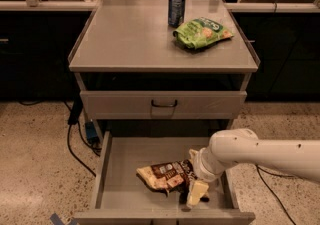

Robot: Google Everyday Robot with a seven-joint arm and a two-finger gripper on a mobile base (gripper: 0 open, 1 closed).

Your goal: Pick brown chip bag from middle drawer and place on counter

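My gripper grips the middle of the brown chip bag (178, 175) next, after it moves in from the brown chip bag's end.
The brown chip bag (161, 175) lies flat in the open middle drawer (122, 166), about midway across and near the drawer's front. My gripper (190, 199) reaches in from the right on a white arm and points down at the bag's right end, touching or right beside it. The wrist hides that end of the bag. The counter (135, 34) is the grey top of the cabinet above.
A green chip bag (201, 32) and a blue can (176, 9) stand at the counter's back right. A shut drawer front with a black handle (164, 104) sits between counter and open drawer. Cables (75, 141) lie on the floor at the left.
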